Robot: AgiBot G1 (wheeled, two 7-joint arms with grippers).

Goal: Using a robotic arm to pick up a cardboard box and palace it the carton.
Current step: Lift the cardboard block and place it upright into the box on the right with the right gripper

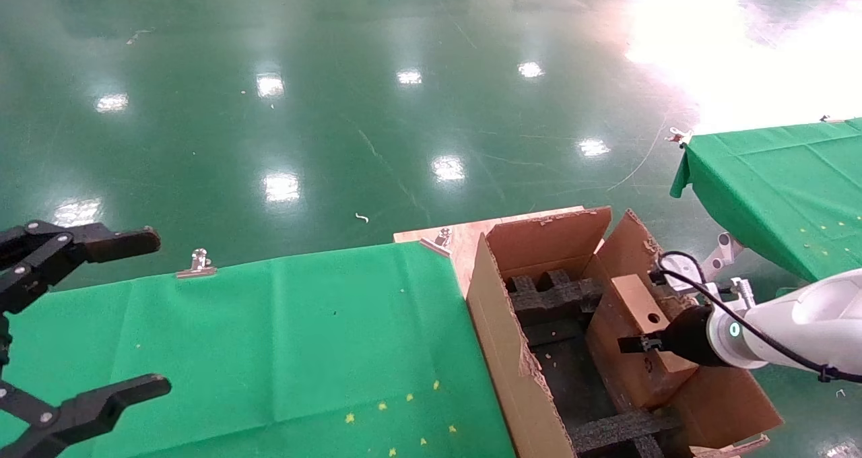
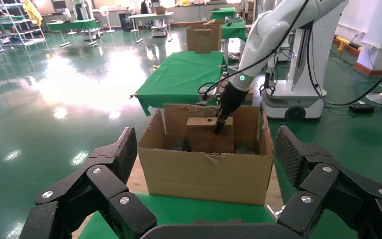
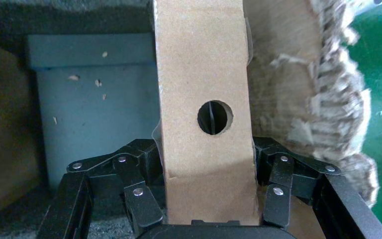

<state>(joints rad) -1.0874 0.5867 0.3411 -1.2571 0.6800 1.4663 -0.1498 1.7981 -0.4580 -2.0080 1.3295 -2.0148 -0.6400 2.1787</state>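
My right gripper is going to let go of the cardboard box between the black foam dividers, against the carton's torn-edged side (image 1: 615, 360) (image 3: 183, 102).
The small cardboard box (image 1: 630, 360) is held above the carton's floor, holed narrow face up, near the right wall. My right gripper (image 1: 650, 347), on the white robotic arm (image 1: 801, 323), is shut on it from the right. The right wrist view shows black fingers (image 3: 146, 159) pressed against both sides of the cardboard box (image 3: 204, 74) just below its round hole. Black foam dividers (image 1: 555, 296) line the carton's floor. My left gripper (image 1: 151, 312) hangs open over the green table's left end, empty. From the left wrist view the carton (image 2: 204, 172) faces me with the box (image 2: 204, 139) inside.
A green-clothed table (image 1: 269, 337) lies left of the carton, held by metal clips (image 1: 197, 264). A bare wooden board (image 1: 465, 239) shows behind the carton. A second green table (image 1: 781, 182) stands at the right. Ragged torn flap edges (image 3: 328, 99) sit close beside the box.
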